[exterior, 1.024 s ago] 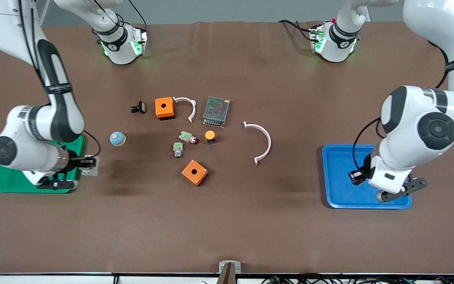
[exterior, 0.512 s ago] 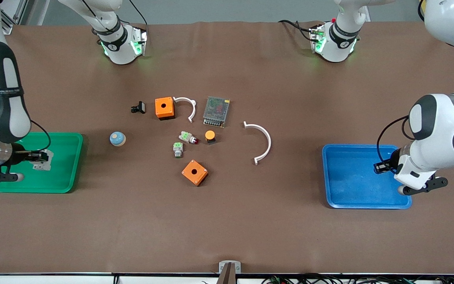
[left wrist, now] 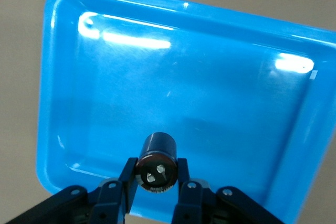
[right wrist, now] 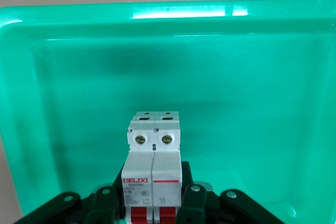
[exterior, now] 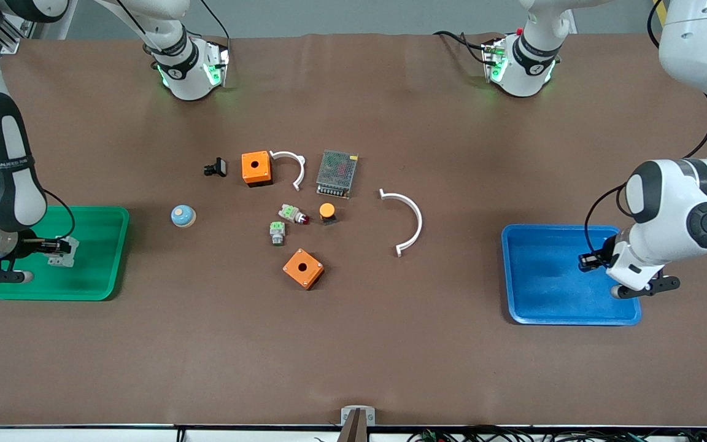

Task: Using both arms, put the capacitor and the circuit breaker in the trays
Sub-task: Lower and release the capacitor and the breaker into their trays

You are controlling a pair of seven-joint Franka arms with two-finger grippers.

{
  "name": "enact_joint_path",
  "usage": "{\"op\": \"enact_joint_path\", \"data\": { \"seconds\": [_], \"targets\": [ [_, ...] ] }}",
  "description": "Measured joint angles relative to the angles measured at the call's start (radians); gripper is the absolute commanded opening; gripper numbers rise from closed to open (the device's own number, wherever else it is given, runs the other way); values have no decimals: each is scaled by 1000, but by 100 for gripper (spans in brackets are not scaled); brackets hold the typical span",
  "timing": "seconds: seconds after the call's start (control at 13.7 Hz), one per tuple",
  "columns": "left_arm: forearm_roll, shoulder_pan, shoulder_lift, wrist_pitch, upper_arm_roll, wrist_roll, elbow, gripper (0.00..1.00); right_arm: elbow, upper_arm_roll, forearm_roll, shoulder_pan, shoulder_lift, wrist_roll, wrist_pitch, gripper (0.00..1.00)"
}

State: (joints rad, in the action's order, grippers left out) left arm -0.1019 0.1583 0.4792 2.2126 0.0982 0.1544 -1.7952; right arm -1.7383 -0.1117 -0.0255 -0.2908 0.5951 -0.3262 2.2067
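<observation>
My left gripper is to let go of the capacitor on the blue tray's bottom [exterior: 600, 271] [left wrist: 119, 104], near the end farthest from the orange boxes. The capacitor is still held over that tray.
My left gripper [exterior: 588, 260] is shut on the capacitor [left wrist: 157, 161], a small black cylinder, and holds it over the blue tray [exterior: 544, 307], which fills the left wrist view [left wrist: 68, 103]. My right gripper [exterior: 59, 248] is shut on the circuit breaker [right wrist: 153, 166], a white block with red toggles, and holds it over the green tray [exterior: 102, 270], which also fills the right wrist view [right wrist: 63, 103]. In the front view the breaker [exterior: 62, 252] shows as a pale block at the fingers. Both trays hold nothing else.
Mid-table lie two orange boxes [exterior: 256, 167] [exterior: 303, 268], a black clip [exterior: 215, 167], a mesh-topped power supply [exterior: 337, 173], two white curved pieces [exterior: 407, 221] [exterior: 291, 166], an orange-capped button [exterior: 327, 212], two green-topped parts [exterior: 277, 232] [exterior: 293, 213] and a blue dome [exterior: 183, 215].
The right gripper has carried the breaker from the green tray's inner edge to over its middle. The left gripper has moved with the capacitor toward the blue tray's outer edge.
</observation>
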Motion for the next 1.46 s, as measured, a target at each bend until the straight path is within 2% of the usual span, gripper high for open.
{"op": "enact_joint_path", "data": {
  "seconds": [0.29, 0.59, 0.66, 0.73, 0.8, 0.88, 0.95, 1.17, 1.46],
  "targets": [
    [0, 105, 59, 101, 1, -158, -14, 0, 1, 0, -1, -11, 22, -2, 22, 17],
    [0, 106, 104, 146, 6, -168, -15, 2, 1, 0, -1, -16, 32, -57, 23, 23],
    [0, 104, 107, 152, 6, -168, -15, 7, 1, 0, -1, -16, 34, -59, 24, 28],
    [0, 103, 110, 157, 7, -168, -15, 22, 1, 0, -1, -16, 35, -59, 24, 31],
    [0, 103, 113, 160, 7, -168, -15, 48, 1, 1, -1, -16, 35, -59, 24, 44],
    [0, 103, 117, 161, 7, -168, -15, 94, 1, 1, -1, -16, 35, -59, 24, 79],
    [0, 103, 120, 163, 8, -168, -14, 100, 2, 1, -1, -16, 35, -59, 23, 100],
    [0, 103, 118, 171, 11, -168, 2, 100, 8, 4, -1, -16, 34, -59, 10, 99],
    [0, 101, 37, 118, 53, -164, 66, 100, 52, 20, -1, -1, -32, -48, -157, 98]
  ]
}}
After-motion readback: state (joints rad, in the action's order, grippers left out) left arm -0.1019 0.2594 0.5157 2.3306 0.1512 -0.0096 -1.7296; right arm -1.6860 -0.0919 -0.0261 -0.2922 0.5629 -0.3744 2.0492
